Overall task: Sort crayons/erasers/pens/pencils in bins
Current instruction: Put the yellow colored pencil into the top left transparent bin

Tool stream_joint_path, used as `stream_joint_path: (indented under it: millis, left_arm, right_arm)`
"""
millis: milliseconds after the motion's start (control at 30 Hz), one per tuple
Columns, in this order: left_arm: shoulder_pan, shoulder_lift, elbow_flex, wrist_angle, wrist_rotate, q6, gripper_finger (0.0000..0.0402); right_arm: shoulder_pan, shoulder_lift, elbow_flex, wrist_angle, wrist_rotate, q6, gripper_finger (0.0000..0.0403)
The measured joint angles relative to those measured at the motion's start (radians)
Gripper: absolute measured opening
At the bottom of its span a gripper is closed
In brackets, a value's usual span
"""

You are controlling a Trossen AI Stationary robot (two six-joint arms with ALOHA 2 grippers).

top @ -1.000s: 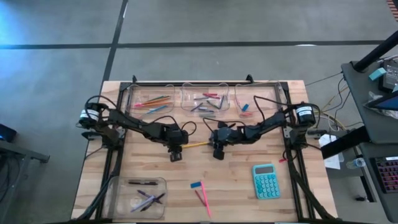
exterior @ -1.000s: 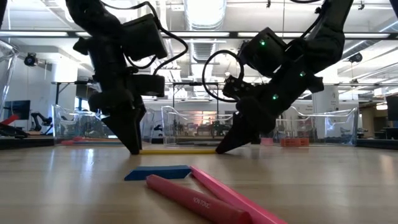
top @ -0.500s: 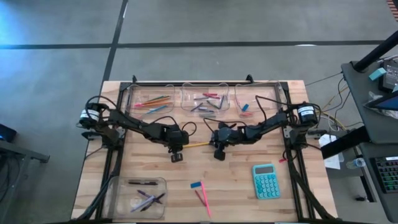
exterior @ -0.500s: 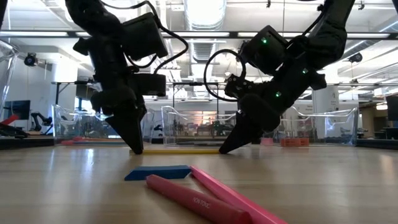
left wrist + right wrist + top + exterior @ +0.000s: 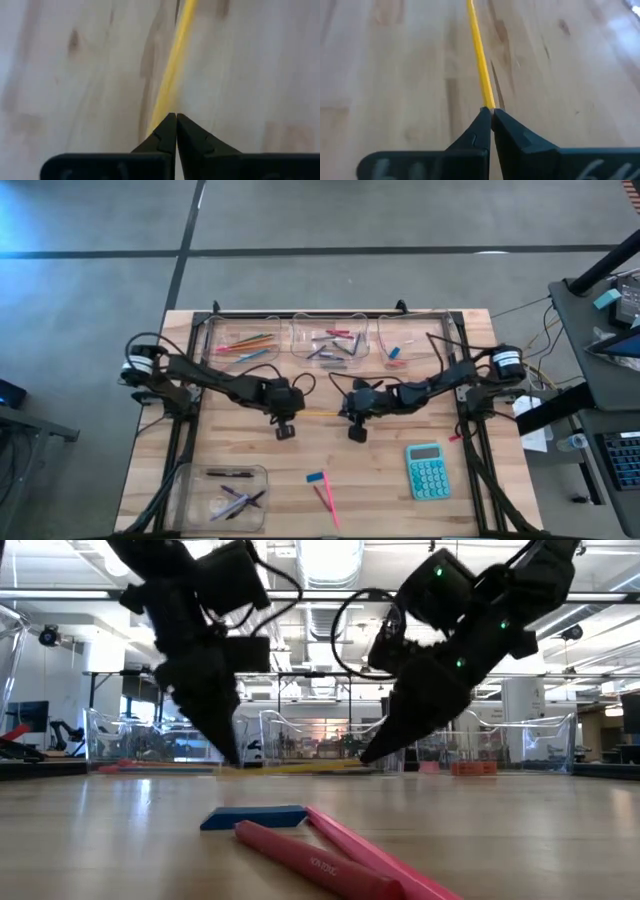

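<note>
The shut fingers of my left gripper are beside the yellow pencil, so they should open and close around the pencil's middle (image 5: 295,768) while my right gripper lifts it.
A long thin yellow pencil (image 5: 318,413) hangs level just above the middle of the table, also seen in the low view (image 5: 300,767). My left gripper (image 5: 291,419) is shut beside its left end and my right gripper (image 5: 346,416) is shut on its right end. A blue eraser (image 5: 252,817) and two pink sticks (image 5: 330,855) lie flat on the table nearer the front edge. Three clear bins (image 5: 330,340) stand along the far edge and a fourth bin (image 5: 225,495) stands at the near left. My left gripper is shut beside the pencil's left end (image 5: 165,107) with nothing between its two fingertips. It comes slanting down from the table's left, and the pencil runs past the tips toward the other gripper. That end is clear of the wood. My right gripper pinches the pencil's right end (image 5: 486,102) at its fingertips (image 5: 367,756). It comes slanting down from the table's right, roughly in line with the pencil. The pencil hangs level between the two grippers, clear of the table.
A teal calculator (image 5: 428,471) lies at the near right. The far bins hold coloured sticks and small blocks, and the near-left bin holds dark sticks. Bare wood lies around the grippers and toward the left edge.
Both grippers have risen. The yellow pencil lay on the table between their tips and now hangs level just clear of the wood. The right gripper has also shifted a little toward the near edge.
</note>
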Motion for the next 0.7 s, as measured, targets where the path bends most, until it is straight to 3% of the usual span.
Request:
stream_joint_path:
  millis: [333, 500, 700]
  left_arm:
    - [-0.022, -0.053, 0.012, 0.001, -0.019, 0.002, 0.0001]
    - [-0.022, -0.057, 0.023, 0.029, 0.028, 0.008, 0.0002]
    - [-0.023, -0.067, 0.024, 0.079, 0.031, 0.034, 0.0059]
  right_arm:
    - [0.044, -0.08, 0.002, 0.003, 0.03, 0.001, 0.0008]
    - [0.045, -0.08, 0.003, 0.003, 0.034, 0.002, 0.0008]
    - [0.045, -0.077, 0.004, -0.001, 0.034, 0.003, 0.0008]
